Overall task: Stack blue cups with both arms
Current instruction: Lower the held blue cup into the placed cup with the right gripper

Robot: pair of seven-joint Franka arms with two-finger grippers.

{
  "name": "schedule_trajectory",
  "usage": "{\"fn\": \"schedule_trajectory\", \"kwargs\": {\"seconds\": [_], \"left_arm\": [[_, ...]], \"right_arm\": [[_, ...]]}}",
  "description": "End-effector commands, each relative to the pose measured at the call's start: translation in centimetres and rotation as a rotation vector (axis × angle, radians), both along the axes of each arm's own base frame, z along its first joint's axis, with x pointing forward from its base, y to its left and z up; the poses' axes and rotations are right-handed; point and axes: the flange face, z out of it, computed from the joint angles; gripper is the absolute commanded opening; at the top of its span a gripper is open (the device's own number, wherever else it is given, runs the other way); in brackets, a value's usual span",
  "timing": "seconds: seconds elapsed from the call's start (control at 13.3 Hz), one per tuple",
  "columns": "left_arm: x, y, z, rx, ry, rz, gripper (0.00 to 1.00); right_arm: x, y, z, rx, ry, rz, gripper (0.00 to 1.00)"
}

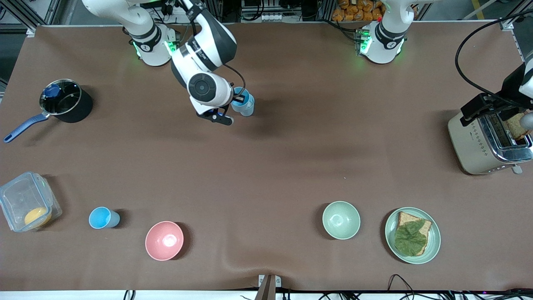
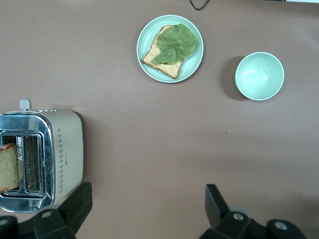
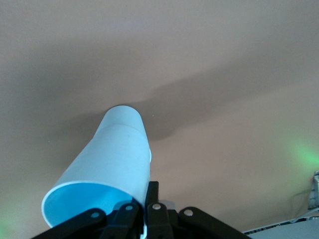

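My right gripper has its blue cup just above the blue cup standing on the table point(image 1: 243, 97) point(image 3: 123, 135). It will let go of its cup inside that one.
My right gripper point(image 1: 238, 100) is shut on the rim of a blue cup point(image 1: 244, 105), toward the robots' side of the table, near the right arm's base. In the right wrist view the fingertips point(image 3: 151, 195) pinch the cup's wall point(image 3: 112, 162), one inside and one outside. I cannot tell whether the cup rests on the table. A second blue cup point(image 1: 103, 218) stands upright near the front camera, beside the pink bowl point(image 1: 164, 240). My left gripper point(image 2: 147, 206) is open and empty, high over bare table beside the toaster point(image 2: 60, 149).
A black pot with a blue handle point(image 1: 64, 102) and a clear container point(image 1: 27, 206) are at the right arm's end. A pale green bowl point(image 1: 341, 219), a plate with toast and lettuce point(image 1: 412, 235) and the toaster point(image 1: 489, 141) are toward the left arm's end.
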Motion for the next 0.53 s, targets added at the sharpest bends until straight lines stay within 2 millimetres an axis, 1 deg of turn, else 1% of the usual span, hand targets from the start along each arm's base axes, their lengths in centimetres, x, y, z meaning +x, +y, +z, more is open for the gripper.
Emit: {"fn": "schedule_trajectory", "kwargs": {"seconds": [0.0, 0.22, 0.45], "left_arm": [[-0.7, -0.3, -0.5, -0.008, 0.025, -0.024, 1.00], [-1.2, -0.2, 0.3, -0.007, 0.023, -0.016, 1.00], [-2.1, 0.6, 0.9, -0.011, 0.049, -0.006, 1.00]], "right_arm": [[-2.6, 1.4, 0.5, 0.000, -0.015, -0.016, 0.00], [-3.0, 1.5, 0.1, -0.003, -0.022, -0.022, 0.00], [-2.9, 1.3, 0.0, -0.007, -0.019, -0.024, 0.00]]}}
